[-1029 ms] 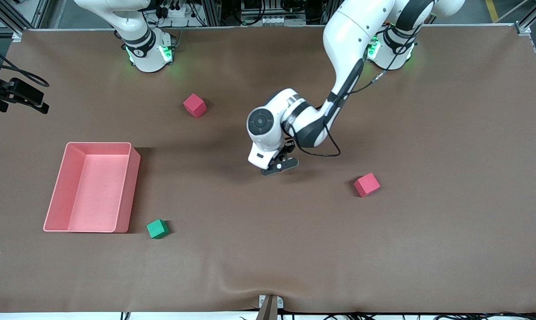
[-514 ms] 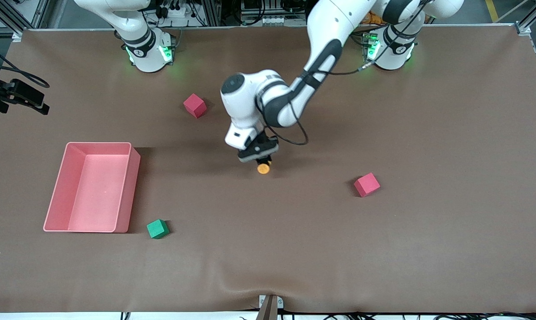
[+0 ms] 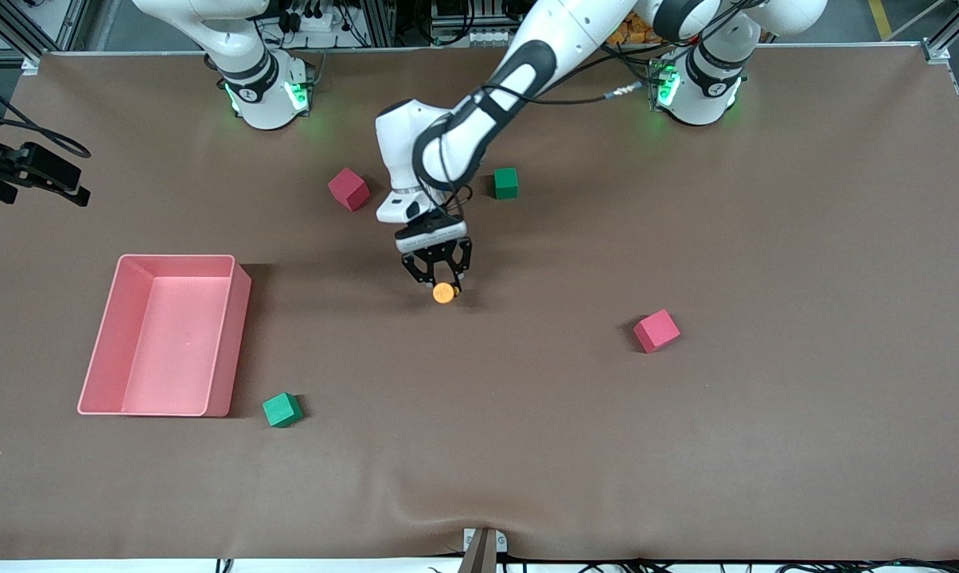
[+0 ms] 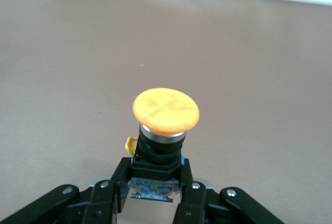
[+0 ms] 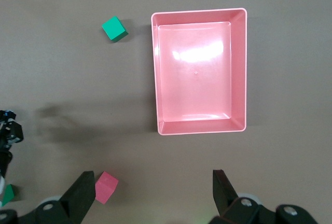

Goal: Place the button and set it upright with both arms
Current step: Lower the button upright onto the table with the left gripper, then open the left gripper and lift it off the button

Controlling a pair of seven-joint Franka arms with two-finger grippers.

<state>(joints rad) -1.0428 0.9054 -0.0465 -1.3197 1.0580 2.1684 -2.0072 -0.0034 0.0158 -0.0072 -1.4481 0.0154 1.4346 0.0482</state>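
I will release the button, now low above the mat, upright on the brown mat (image 3: 432,288) with my left gripper, between the pink bin and lone red cube.
My left gripper (image 3: 439,277) is shut on the button (image 3: 444,293) over the middle of the table, low above the brown mat. In the left wrist view the fingers (image 4: 115,180) clamp the button's black body just above its bluish rear end. The round orange cap (image 4: 166,111) points away from the gripper (image 4: 154,182). My right gripper (image 5: 151,193) is open and empty. It waits high over the table's right-arm end, and both arms' bases show in the front view.
A pink bin (image 3: 240,318) stands toward the right arm's end and also shows in the right wrist view (image 5: 154,73). A green cube (image 3: 282,410) lies beside it. A red cube (image 3: 348,189), a green cube (image 3: 505,182) and another red cube (image 3: 656,330) lie around the left gripper.
My left arm has swung toward the right arm's end, turned its wrist and carried the button along. The green cube near the arm bases has come into view.
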